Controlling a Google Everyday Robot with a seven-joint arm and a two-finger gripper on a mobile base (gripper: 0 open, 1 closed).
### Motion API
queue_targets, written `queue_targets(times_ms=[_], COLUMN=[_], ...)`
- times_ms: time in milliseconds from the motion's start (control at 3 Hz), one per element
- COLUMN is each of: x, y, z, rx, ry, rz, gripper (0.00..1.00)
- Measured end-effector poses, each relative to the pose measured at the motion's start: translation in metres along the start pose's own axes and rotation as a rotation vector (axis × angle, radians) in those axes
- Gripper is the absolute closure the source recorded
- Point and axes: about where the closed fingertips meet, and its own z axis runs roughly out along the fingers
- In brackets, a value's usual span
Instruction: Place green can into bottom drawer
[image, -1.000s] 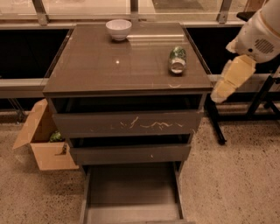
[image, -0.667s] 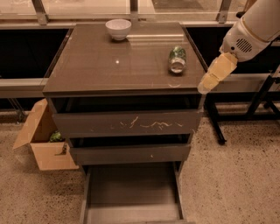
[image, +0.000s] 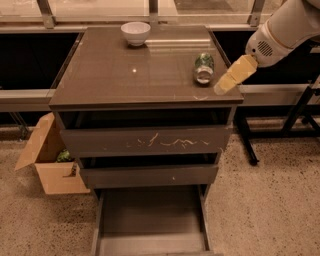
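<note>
Next, I grip the green can's body (image: 205, 61) toward the far end, so the silvery end that faces me stays free.
The green can (image: 203, 67) lies on its side on the cabinet top (image: 130, 75), near the right edge, one silvery end facing me. My gripper (image: 222, 87) hangs from the white arm at the upper right. Its yellowish tip is just right of and slightly in front of the can, over the top's right front corner, apart from the can. The bottom drawer (image: 150, 220) is pulled open at the foot of the cabinet, its flat floor bare. The scratched top drawer (image: 145, 142) and the middle drawer (image: 149, 175) are shut.
A white bowl (image: 135, 33) stands at the back of the cabinet top. An open cardboard box (image: 47, 160) sits on the floor to the left. Dark frame legs (image: 245, 140) stand to the right of the cabinet. A speckled floor surrounds it.
My gripper has moved left and up, from beside the cabinet's right edge to a spot next to the can. The can, bowl and drawers have not moved.
</note>
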Motion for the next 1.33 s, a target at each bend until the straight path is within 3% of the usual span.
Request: queue_targets(times_ms=[333, 667, 1000, 1333], x=[-0.019, -0.034, -0.061, -0.061], y=[-0.035, -0.062, -0.096, -0.096], z=[0.023, 0.043, 0.077, 0.077], rx=[0.034, 0.055, 0.063, 0.064], ry=[-0.033, -0.046, -0.075, -0.075], rz=[0.146, 0.251, 0.324, 0.324], gripper=[0.00, 0.00, 0.00, 0.00])
